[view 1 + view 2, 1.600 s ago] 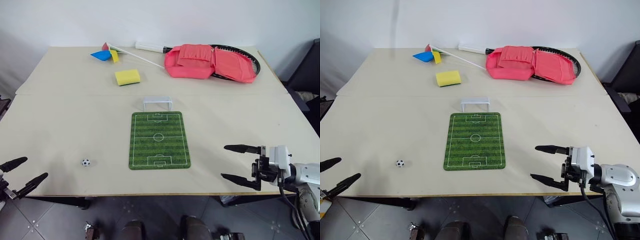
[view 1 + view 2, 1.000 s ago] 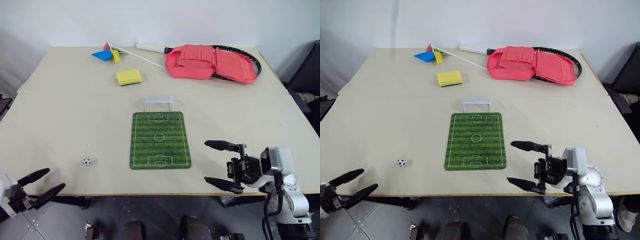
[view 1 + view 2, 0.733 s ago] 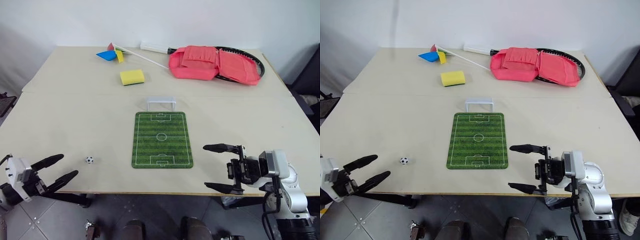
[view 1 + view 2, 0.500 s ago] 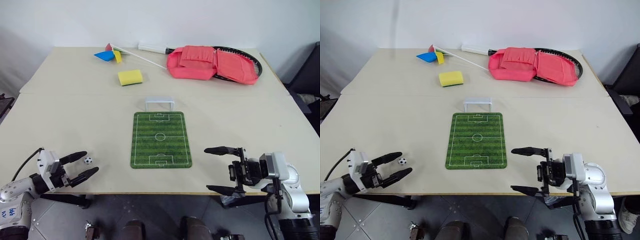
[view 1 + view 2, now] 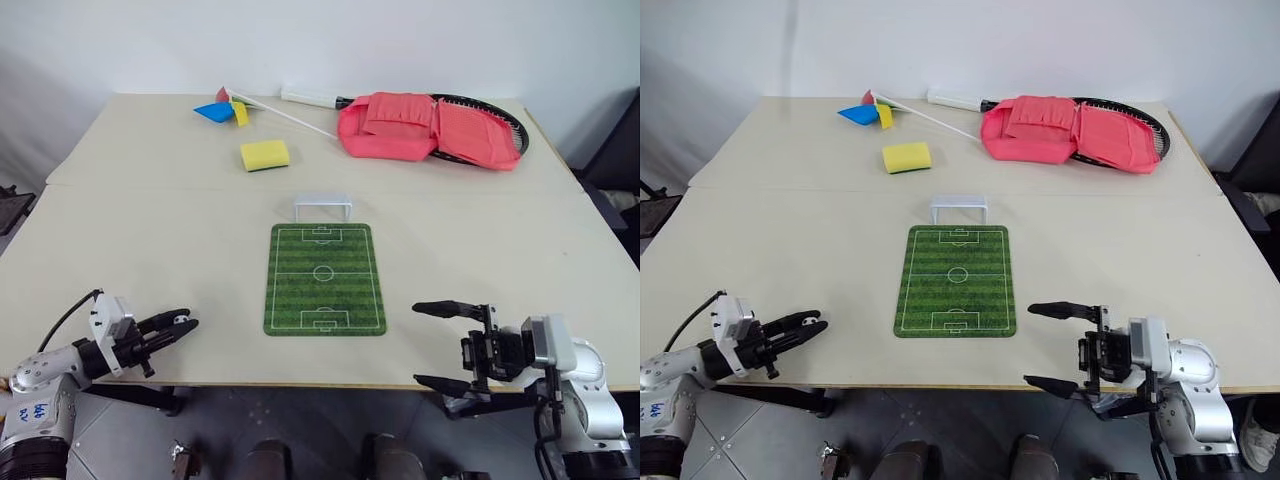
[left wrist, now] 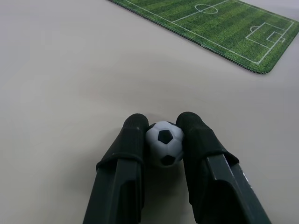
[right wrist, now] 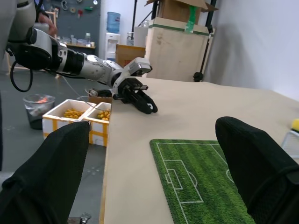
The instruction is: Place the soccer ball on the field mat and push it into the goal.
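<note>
Next, I let the soccer ball go from my left gripper inside the white box at the field mat's near end [image 5: 325, 315] [image 6: 261, 33].
The soccer ball [image 6: 164, 143], white with black patches, sits on the table pinched between the two black fingers of my left gripper [image 6: 163, 134], which is shut on it. This gripper [image 5: 183, 325] lies low near the table's front left edge, a short way left of the field mat [image 5: 324, 278]. The green mat with white pitch lines lies flat in the middle of the table. Just beyond its far end stands the small white goal [image 5: 322, 206]. My right gripper [image 5: 420, 344] hovers open at the front edge, right of the mat, with nothing between its fingers.
A yellow sponge [image 5: 264, 155] lies beyond the goal to the left. A pink bag [image 5: 425, 125] rests on a racket [image 5: 505, 115] at the back right, and a coloured pinwheel [image 5: 222, 108] lies at the back left. Boxes [image 7: 77, 114] stand on the floor beside the table.
My left gripper came in from the table's left edge to the ball and closed its fingers on it. The right gripper stayed open and hardly moved.
</note>
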